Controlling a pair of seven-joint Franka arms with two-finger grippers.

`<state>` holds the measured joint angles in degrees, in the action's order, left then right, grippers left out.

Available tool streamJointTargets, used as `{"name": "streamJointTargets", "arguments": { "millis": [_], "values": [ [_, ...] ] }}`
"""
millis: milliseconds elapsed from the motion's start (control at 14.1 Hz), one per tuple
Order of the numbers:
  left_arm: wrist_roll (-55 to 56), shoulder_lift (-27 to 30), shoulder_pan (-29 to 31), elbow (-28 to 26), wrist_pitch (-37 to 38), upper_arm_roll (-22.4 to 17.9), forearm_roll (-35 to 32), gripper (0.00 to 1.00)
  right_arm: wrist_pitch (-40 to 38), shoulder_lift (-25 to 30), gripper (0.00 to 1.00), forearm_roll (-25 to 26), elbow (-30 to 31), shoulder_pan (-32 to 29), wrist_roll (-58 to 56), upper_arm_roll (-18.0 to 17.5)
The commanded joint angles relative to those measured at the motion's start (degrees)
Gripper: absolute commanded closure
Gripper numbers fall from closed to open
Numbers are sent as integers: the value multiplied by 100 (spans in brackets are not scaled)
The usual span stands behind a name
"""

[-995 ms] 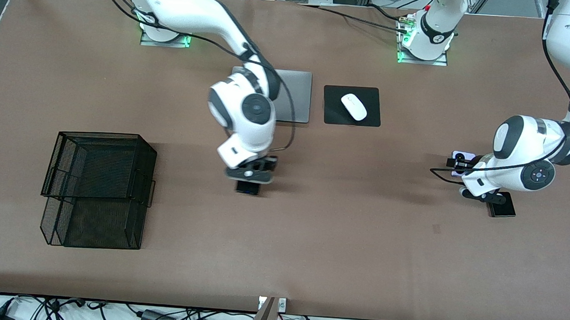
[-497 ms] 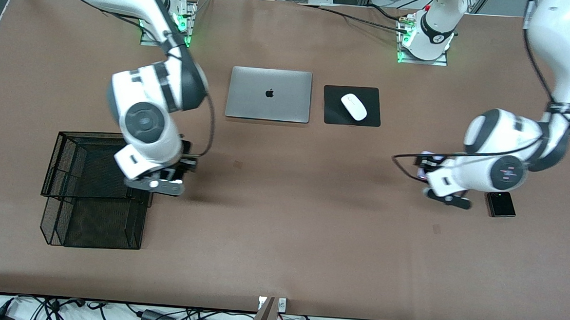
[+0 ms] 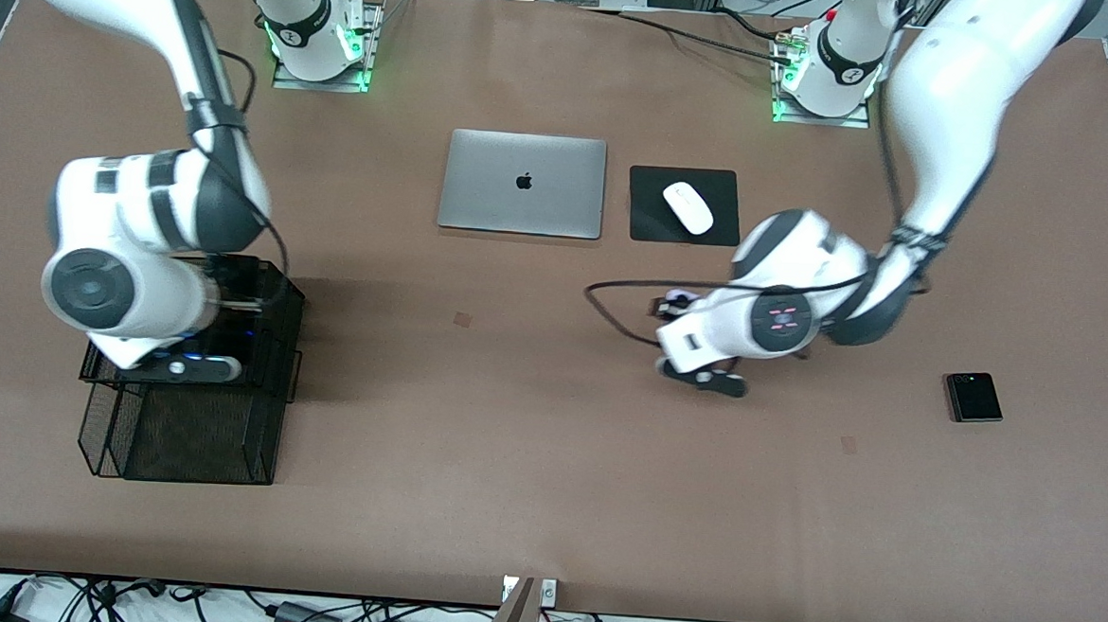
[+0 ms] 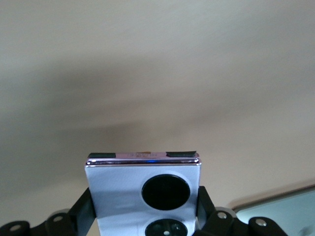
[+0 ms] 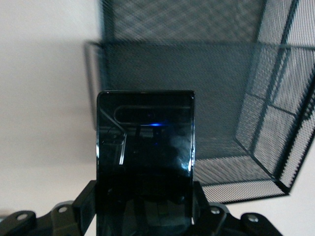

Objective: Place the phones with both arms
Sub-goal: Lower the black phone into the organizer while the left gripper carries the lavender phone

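Note:
My right gripper is going to set the long slim black phone down inside the upper level of the black mesh basket (image 3: 183,364) (image 5: 172,130) and let go of it there.
My right gripper (image 5: 145,199) is shut on the long slim black phone (image 5: 145,142), which sticks out past the fingers. It hangs over the black mesh basket (image 5: 256,147), at the upper tier (image 3: 276,282). In the front view the right gripper (image 3: 193,357) sits under the wrist and its phone is lost against the dark mesh. My left gripper (image 4: 143,201) is shut on the small lilac-white phone (image 4: 115,194) with two round black lenses. It is carried in the air over bare table; in the front view the left gripper (image 3: 673,310) is just below the mouse pad. The small squarish black phone (image 3: 974,397) lies on the table toward the left arm's end.
A silver laptop (image 3: 523,184) lies shut near the robots' bases, with a white mouse (image 3: 688,207) on a black pad (image 3: 649,223) beside it. The basket's lower tier (image 3: 177,443) juts out toward the front camera.
The right arm swung from mid-table to over the basket with the black phone. The left arm carried the lilac-white phone from beside the small black phone toward the table's middle.

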<state>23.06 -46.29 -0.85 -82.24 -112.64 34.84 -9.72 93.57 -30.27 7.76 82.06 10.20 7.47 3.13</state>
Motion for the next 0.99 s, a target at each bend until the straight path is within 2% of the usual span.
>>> {"name": "streamJointTargets", "arguments": {
  "millis": [0,142,213,426,569,640,711,853,924],
  "values": [
    [671,-818,-660,806,-659,-47,102,71,-417,258,82,-108,205,-185,-185,-119],
    [998,-1091,-924,798,-1512,-65,102,71,-392,241,82,-336,284,-307,-263,-111],
    [999,-1145,-1013,780,-1628,-56,119,71,-331,188,82,-415,310,-378,-307,-111],
    [999,-1189,-1232,754,-1647,-65,505,71,99,65,82,-399,320,-379,-317,-102],
    [929,-1250,-1312,727,-1647,-74,480,71,284,-23,82,-399,320,-413,-395,-102],
    [920,-1259,-1330,719,-1647,-74,428,70,363,-67,82,-399,320,-448,-404,-102],
    [920,-1268,-1321,701,-1647,-83,419,65,442,-102,81,-399,320,-466,-413,-102],
    [937,-1251,-1330,692,-1638,-170,401,25,609,-190,78,-399,320,-466,-413,-102],
    [929,-1225,-1330,692,-1621,-214,384,0,689,-242,72,-399,320,-466,-431,-102]
  ]
}}
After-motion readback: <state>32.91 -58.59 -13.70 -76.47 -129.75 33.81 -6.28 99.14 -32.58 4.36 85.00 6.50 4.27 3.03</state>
